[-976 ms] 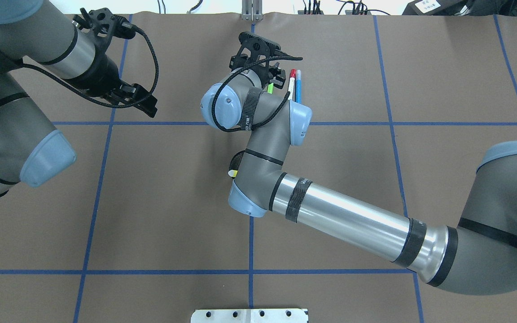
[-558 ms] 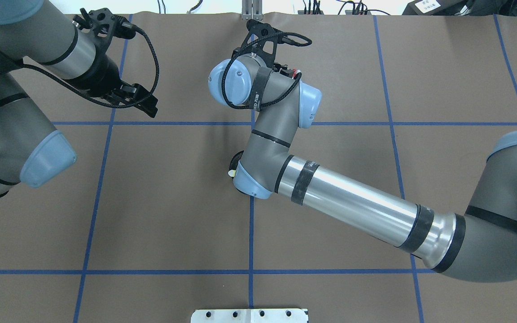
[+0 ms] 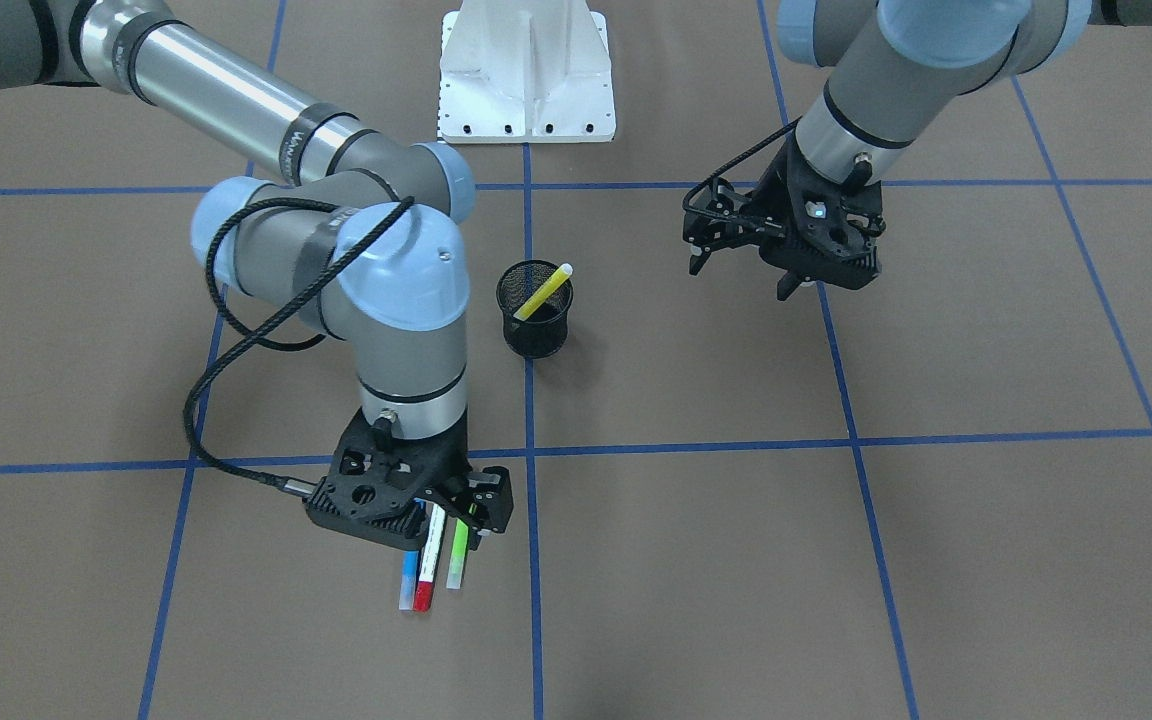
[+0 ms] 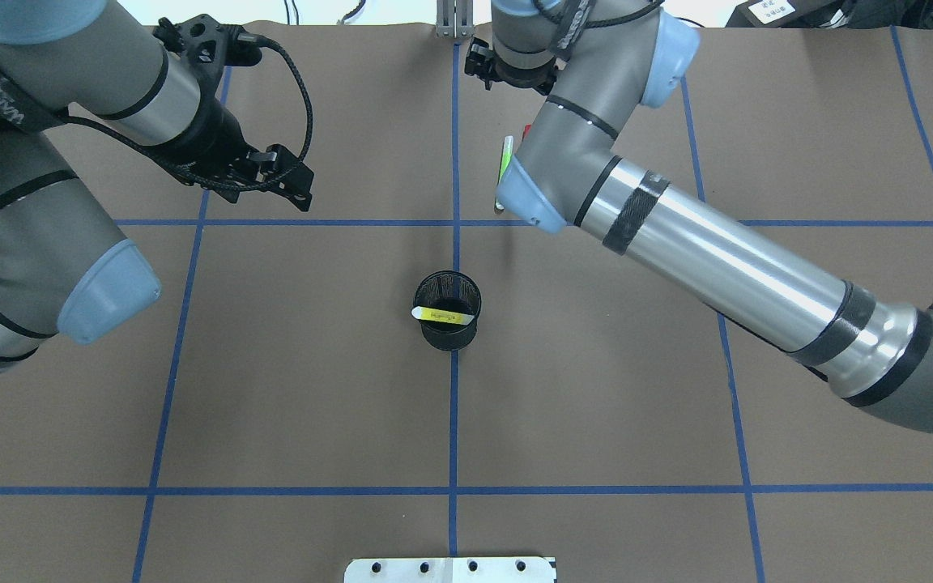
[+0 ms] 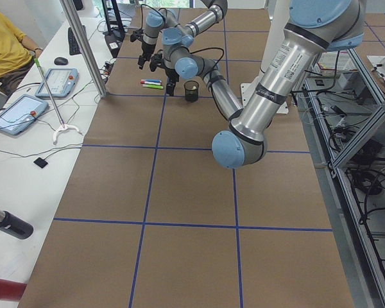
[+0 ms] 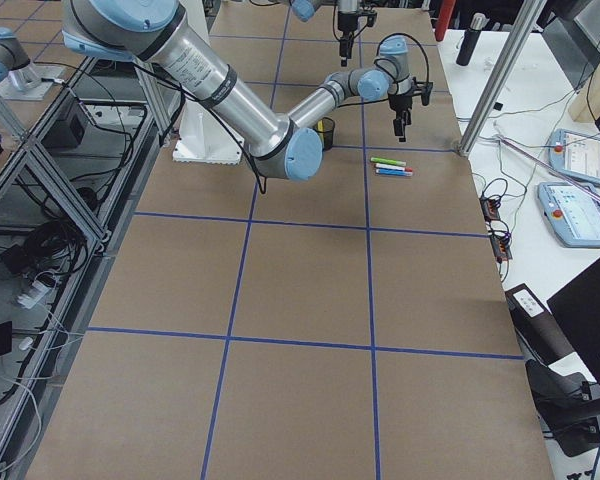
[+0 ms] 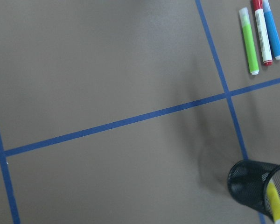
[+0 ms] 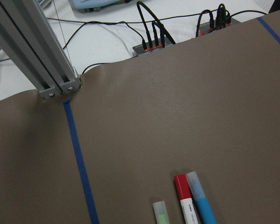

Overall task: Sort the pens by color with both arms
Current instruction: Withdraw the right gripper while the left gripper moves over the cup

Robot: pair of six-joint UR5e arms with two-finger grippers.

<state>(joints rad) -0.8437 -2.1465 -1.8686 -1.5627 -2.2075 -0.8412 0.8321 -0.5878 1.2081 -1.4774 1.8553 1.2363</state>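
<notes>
Next, I close my left gripper on the upper end of the yellow pen (image 3: 563, 274) (image 7: 279, 217), where it sticks out of the black mesh cup.
Three pens lie side by side on the brown mat: blue (image 3: 408, 585), white with a red cap (image 3: 425, 568) and light green (image 3: 458, 560). They also show in the left wrist view as green (image 7: 248, 42), red-capped (image 7: 261, 32) and blue (image 7: 272, 30). The yellow pen (image 3: 544, 293) leans in the black mesh cup (image 3: 536, 335) at mid-table. My right gripper (image 3: 476, 515) hovers well above the mat, by the far ends of the three pens, looks open and holds nothing. My left gripper (image 4: 292, 178) is open and empty, well left of the cup (image 4: 466, 289).
The white pedestal base (image 3: 526, 70) stands at the robot's edge. An aluminium post (image 8: 51, 70) and plugged cables (image 8: 151, 39) sit past the far edge. Blue tape lines (image 4: 454, 405) grid the mat. My right forearm (image 4: 717, 259) spans the right half.
My right arm has swung away from over the cup, up and to the right in the overhead view, uncovering the cup and hiding most of the pens. My left gripper has shifted slightly right.
</notes>
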